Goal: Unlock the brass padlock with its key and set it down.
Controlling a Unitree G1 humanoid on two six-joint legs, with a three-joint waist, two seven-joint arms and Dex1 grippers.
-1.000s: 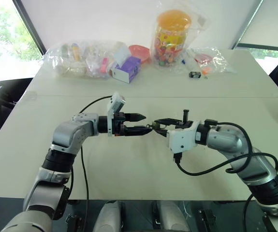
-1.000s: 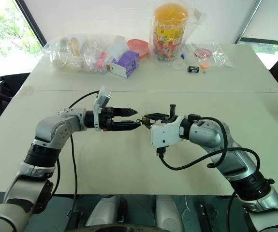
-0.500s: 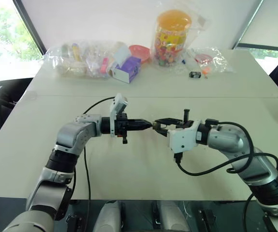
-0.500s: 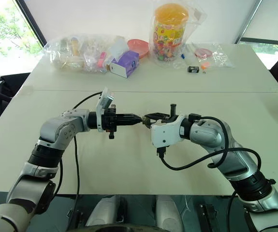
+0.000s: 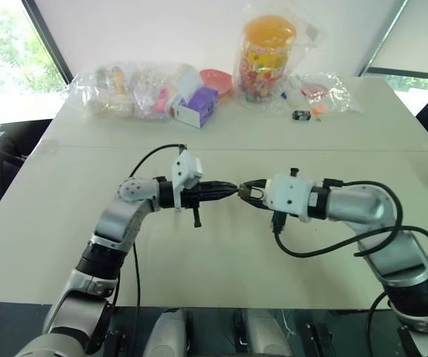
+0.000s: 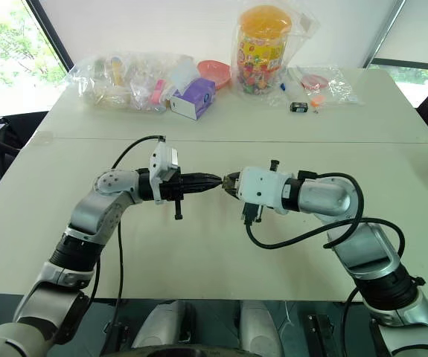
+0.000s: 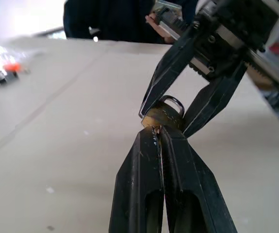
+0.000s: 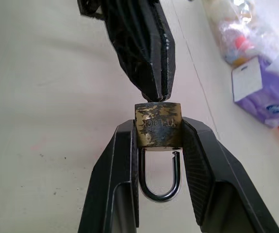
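I can see the shackle's leg standing free of the padlock, so I should release the key with my left gripper and take the padlock's broad sides [image 8: 157, 124] before my right gripper backs away.
The brass padlock [image 8: 158, 125] is clamped by its sides between the fingers of my right gripper [image 8: 158, 133], above the middle of the table. Its silvery shackle [image 8: 159, 194] points back toward the right wrist, and one leg stands free of the body with a small gap. My left gripper [image 7: 156, 132] comes in level from the left, shut, with its fingertips [image 8: 155, 82] pressed against the padlock's bottom face. The key is almost hidden between those tips; only a sliver of metal shows there. In the left eye view the two grippers meet at the padlock [image 5: 250, 190].
Along the far edge of the table [image 5: 214, 253] lie clear plastic bags of small items [image 5: 128, 91], a purple box [image 5: 195, 108], a red bowl [image 5: 215, 78], an orange-lidded jar [image 5: 268, 56] and a small black object [image 5: 300, 114]. Black cables hang from both wrists.
The left gripper's fingers were open a second ago and have shut at the padlock's base. Both wrists have rolled, and the right wrist's white housing is now turned upward.
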